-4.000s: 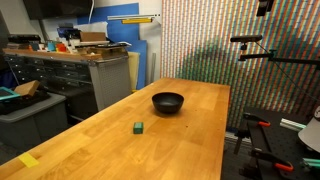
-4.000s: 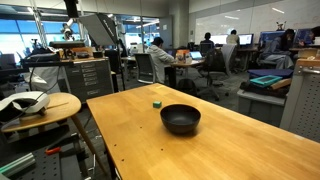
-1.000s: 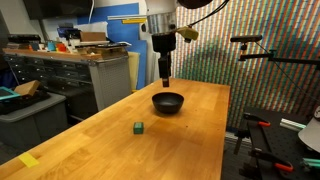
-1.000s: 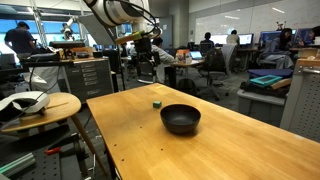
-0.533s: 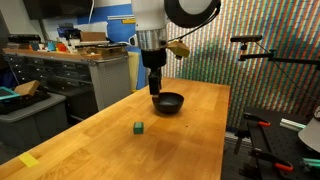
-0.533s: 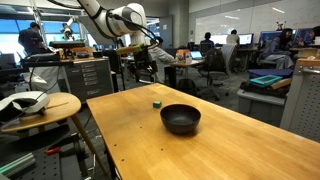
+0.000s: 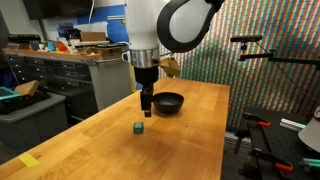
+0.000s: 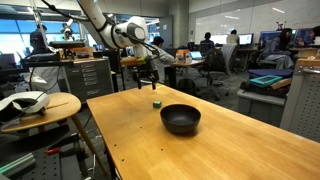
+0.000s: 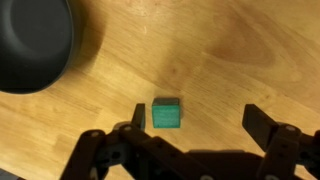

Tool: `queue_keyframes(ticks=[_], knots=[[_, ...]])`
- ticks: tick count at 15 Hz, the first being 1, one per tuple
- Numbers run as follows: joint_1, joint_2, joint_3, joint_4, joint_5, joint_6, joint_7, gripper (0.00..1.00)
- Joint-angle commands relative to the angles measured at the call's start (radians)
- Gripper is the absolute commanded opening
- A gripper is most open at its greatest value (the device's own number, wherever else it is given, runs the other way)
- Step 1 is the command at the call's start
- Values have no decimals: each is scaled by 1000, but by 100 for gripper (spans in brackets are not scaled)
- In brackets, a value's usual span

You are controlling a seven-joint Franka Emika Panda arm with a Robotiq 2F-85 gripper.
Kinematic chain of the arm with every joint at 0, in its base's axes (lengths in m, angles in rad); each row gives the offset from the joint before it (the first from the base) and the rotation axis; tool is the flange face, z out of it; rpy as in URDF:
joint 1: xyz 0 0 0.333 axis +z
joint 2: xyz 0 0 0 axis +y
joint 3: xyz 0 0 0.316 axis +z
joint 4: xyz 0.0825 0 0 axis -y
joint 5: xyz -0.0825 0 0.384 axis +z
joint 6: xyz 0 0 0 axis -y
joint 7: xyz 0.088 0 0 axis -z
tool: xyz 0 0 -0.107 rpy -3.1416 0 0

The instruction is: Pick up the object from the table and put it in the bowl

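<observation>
Next, I lower my gripper to the opposite sides (image 7: 138,128) (image 9: 166,113) of the small dark green block and close it there, in front of the black bowl.
The small dark green block (image 7: 138,127) sits on the light wooden table (image 7: 110,145); it also shows in an exterior view (image 8: 156,102) and in the wrist view (image 9: 166,115). The glossy black bowl (image 7: 168,102) stands farther along the table, also in an exterior view (image 8: 180,119) and at the wrist view's top left (image 9: 30,40). My gripper (image 7: 146,109) hangs above the block, open and empty. In the wrist view the gripper (image 9: 197,125) has the block just inside one finger, off-centre between the fingers.
A flat yellow piece (image 7: 28,160) lies near the table's near corner. A grey workbench with drawers (image 7: 70,75) stands beside the table. A round side table (image 8: 38,108) with a headset is close to the table edge. A tripod arm (image 7: 262,50) stands beyond.
The arm has swung toward the block and come lower over it. The block and bowl have not moved.
</observation>
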Motion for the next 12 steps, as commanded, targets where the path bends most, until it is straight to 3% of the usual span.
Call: queue_keyframes(ticks=[1, 12], knots=[[8, 47, -8, 37, -5, 60, -43, 100], [-29, 152, 5, 86, 32, 137, -186, 100]])
